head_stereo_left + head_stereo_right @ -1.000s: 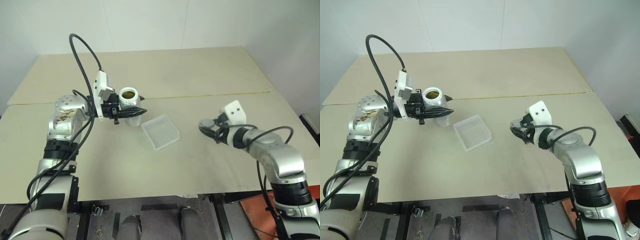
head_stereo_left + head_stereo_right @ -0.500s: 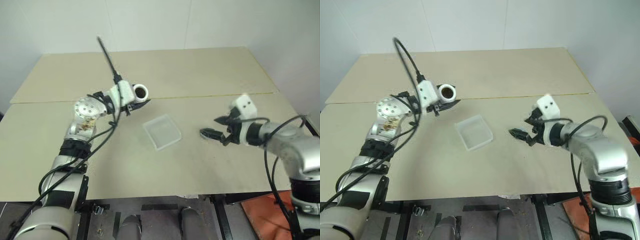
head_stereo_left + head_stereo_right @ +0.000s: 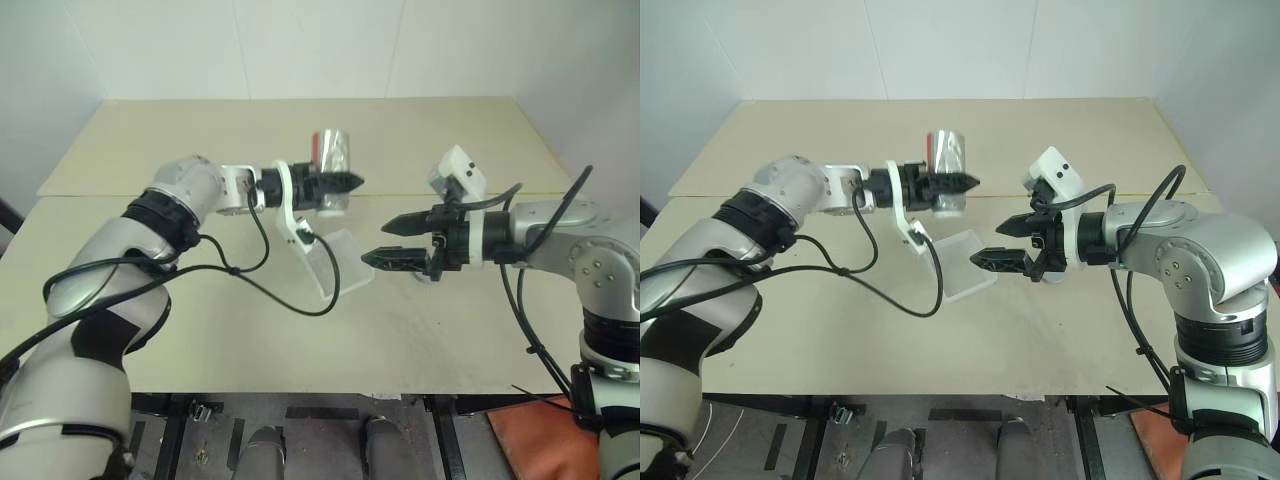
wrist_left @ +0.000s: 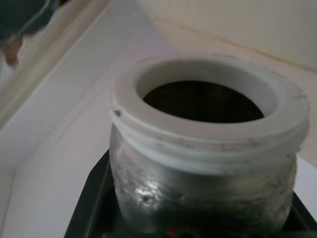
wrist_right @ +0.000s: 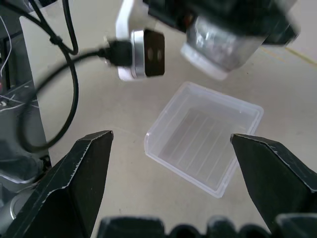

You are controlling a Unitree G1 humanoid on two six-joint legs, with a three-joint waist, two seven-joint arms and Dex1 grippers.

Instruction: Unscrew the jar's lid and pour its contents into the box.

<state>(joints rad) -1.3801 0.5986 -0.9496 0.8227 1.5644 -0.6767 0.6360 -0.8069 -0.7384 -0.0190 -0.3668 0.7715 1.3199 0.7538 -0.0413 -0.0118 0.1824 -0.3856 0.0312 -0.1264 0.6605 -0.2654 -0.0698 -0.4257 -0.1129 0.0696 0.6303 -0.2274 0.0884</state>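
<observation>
Next, my left gripper lets go of the silver jar on the table (image 3: 258, 254) beside the box, just in front of the seam.
My left gripper (image 3: 350, 183) is shut on the silver jar (image 3: 333, 158), which it holds in the air, tipped over above the box. The jar's open white-rimmed mouth (image 4: 208, 99) has no lid on it, and its inside looks dark, so I cannot make out the contents. In the right wrist view the jar (image 5: 223, 42) points its mouth down toward the translucent box (image 5: 203, 144). The box (image 3: 345, 265) lies on the table. Just to its right my right gripper (image 3: 388, 240) hovers, open wide and holding nothing. The lid is partly in view beneath my right gripper.
A black cable (image 3: 290, 300) loops down from my left wrist camera (image 5: 143, 52) over the table in front of the box. The beige table (image 3: 200, 330) has a seam across its middle; its near edge runs below both arms.
My left arm swung right and rolled the jar from upright to mouth-down above the box. My right gripper opened, rose and moved left toward the box.
</observation>
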